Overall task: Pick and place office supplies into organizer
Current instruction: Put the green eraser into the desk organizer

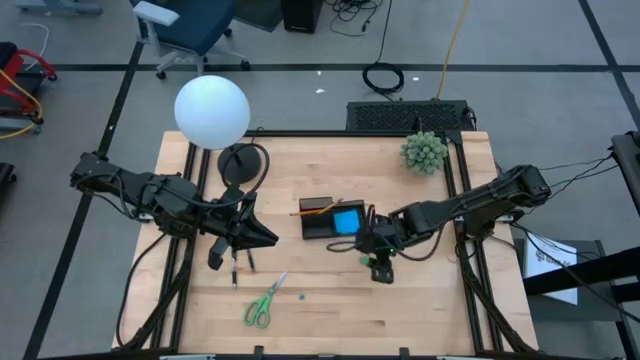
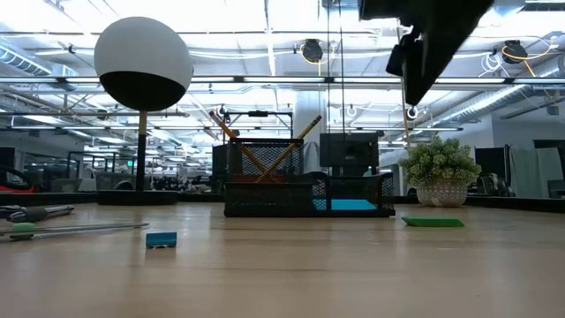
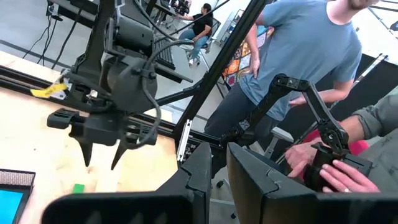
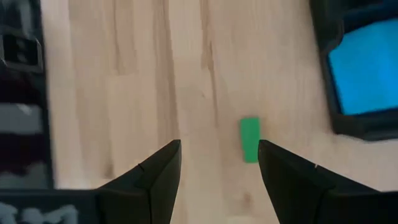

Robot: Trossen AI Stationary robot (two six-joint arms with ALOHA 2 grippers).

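The robot's right gripper should move down to the small green eraser near the black organizer next and close across the eraser's middle (image 1: pixel 364 260) (image 4: pixel 250 141).
The black organizer (image 1: pixel 322 225) stands mid-table, with the blue pad (image 1: pixel 348 220) lying in it and two pencils (image 1: pixel 318 208) leaning in its taller back section. My right gripper (image 4: pixel 219 168) hangs open above the table just right of the organizer's near right corner, and the small green eraser (image 4: pixel 250 140) lies flat on the wood below and beyond its fingertips. The green-handled scissors (image 1: pixel 264 303) and two dark pens (image 1: pixel 240 265) lie near the left front. My left gripper (image 3: pixel 219 177) is held high left of the organizer, pointing level toward it, fingers nearly together and nothing between them.
A white globe lamp (image 1: pixel 212 110) on a round black base (image 1: pixel 243 163) stands at the far left, and a green spiky plant ball (image 1: pixel 423 152) at the far right corner. A tiny blue piece (image 1: pixel 301 296) lies near the scissors. A person stands beyond the table's right side (image 3: pixel 305 50).
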